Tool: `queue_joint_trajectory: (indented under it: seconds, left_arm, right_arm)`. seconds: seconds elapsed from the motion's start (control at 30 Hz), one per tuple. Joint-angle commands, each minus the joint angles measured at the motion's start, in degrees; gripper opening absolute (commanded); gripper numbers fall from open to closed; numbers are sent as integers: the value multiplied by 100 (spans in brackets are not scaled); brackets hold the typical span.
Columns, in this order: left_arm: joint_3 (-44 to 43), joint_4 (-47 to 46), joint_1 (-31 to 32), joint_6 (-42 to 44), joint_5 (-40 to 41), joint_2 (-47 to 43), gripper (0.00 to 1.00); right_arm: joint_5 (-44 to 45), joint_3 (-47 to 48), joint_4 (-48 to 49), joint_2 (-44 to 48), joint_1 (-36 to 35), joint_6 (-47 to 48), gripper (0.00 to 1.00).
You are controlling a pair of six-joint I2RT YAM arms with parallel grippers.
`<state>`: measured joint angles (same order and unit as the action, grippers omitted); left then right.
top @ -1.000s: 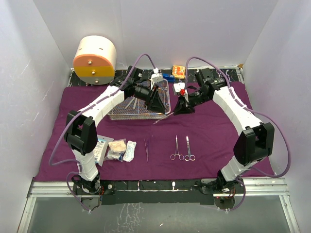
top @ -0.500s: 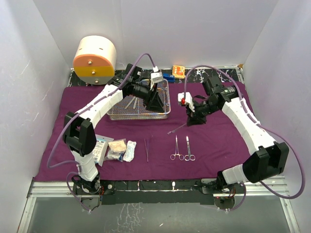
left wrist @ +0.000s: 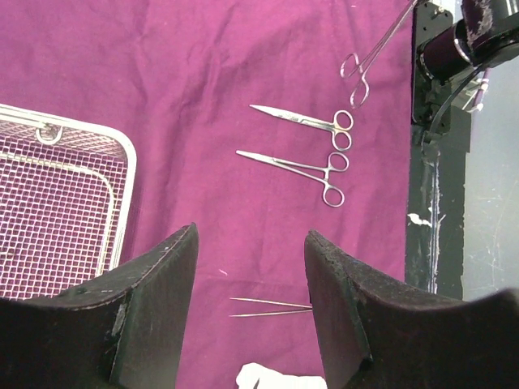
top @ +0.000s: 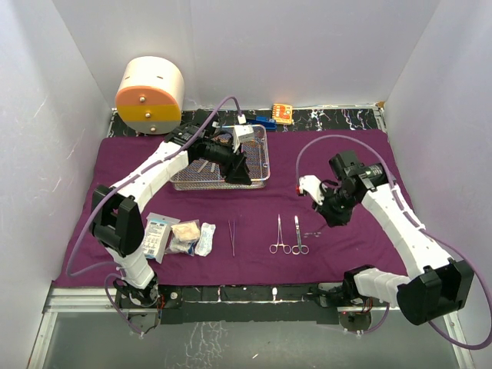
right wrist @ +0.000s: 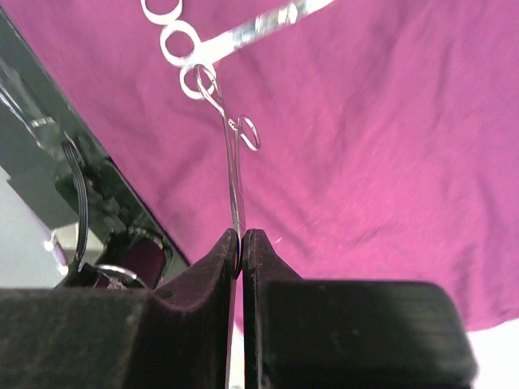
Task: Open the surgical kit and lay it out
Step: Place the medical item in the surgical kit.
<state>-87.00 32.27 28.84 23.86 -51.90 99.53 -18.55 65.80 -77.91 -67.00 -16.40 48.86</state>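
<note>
My right gripper needs to let go of the steel forceps on the purple cloth (top: 317,241) (right wrist: 293,127) beside the scissors, opposite the tweezers' end.
The purple cloth (top: 346,161) lies spread on the table. The wire-mesh tray (top: 259,154) sits at its back with a few steel instruments (top: 206,163) inside. My left gripper (top: 240,173) is open and empty above the tray's front right corner (left wrist: 122,162). My right gripper (top: 327,219) is shut on a steel forceps (right wrist: 235,162), whose ring handles hang low over the cloth (top: 311,233). Scissors, another forceps (top: 279,234) (top: 298,234) and tweezers (top: 232,237) lie in a row at the front. A packet (top: 159,234) and gauze (top: 184,234) lie to their left.
A cream-and-orange drum (top: 150,96) stands at the back left. Small orange (top: 282,113) and blue (top: 266,121) items sit behind the tray. White walls close in both sides. The black table edge (left wrist: 430,203) runs along the cloth's near side.
My right gripper has carried the forceps from beside the tray forward and right, down toward the cloth by the laid scissors. My left gripper has shifted slightly left over the tray.
</note>
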Motion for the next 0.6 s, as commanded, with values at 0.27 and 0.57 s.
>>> queue_joint_trajectory:
  seconds: [0.27, 0.57]
  left_arm:
    - [132, 8, 21, 286, 189, -375, 54]
    - [201, 0, 19, 345, 221, -355, 54]
  right_arm:
    - [1072, -701, -40, 293, 6, -464, 0]
    - [933, -711, -38, -132, -8, -473, 0]
